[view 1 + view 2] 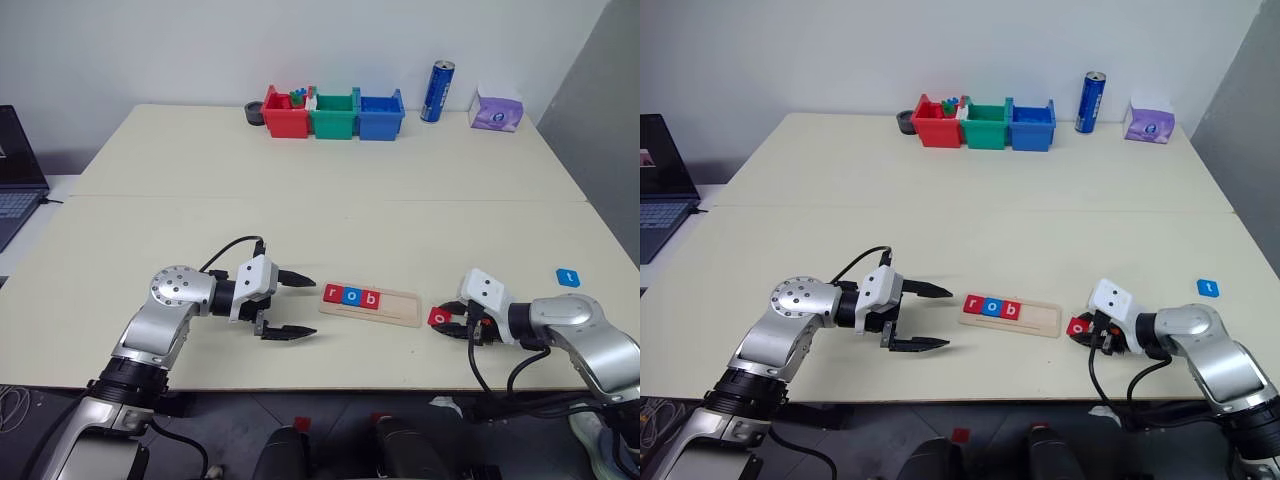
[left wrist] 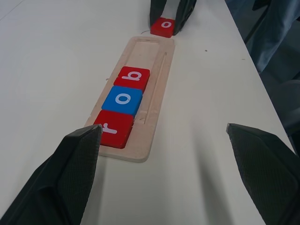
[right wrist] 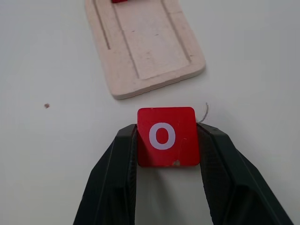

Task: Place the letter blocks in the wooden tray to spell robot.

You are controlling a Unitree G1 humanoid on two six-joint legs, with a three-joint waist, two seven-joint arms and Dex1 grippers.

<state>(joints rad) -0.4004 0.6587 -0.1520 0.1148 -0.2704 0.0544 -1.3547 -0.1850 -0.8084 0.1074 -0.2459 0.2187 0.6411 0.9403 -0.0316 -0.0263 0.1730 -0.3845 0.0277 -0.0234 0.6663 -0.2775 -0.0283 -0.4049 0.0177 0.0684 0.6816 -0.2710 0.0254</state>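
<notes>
The red "o" block in my right gripper is turned crosswise to the tray's letters, so next I put the block down and grip its other sides [image 3: 167,164].
The wooden tray [image 1: 371,304] lies near the table's front edge and holds three letter blocks: red "r" [image 1: 333,294], blue "o" [image 1: 351,296] and red "b" [image 1: 370,299], filling its left part. My right gripper [image 1: 445,322] is shut on a red "o" block [image 3: 166,137] just off the tray's right end [image 3: 154,75], low over the table. A blue "t" block [image 1: 568,277] lies on the table at the far right. My left gripper [image 1: 292,305] stands open to the left of the tray, pointing at it, nothing between its fingers.
Red [image 1: 285,113], green [image 1: 333,115] and blue [image 1: 380,114] bins stand in a row at the table's back, with a blue can [image 1: 437,91] and a purple tissue pack [image 1: 496,110] to their right. A laptop [image 1: 18,170] sits off the left side.
</notes>
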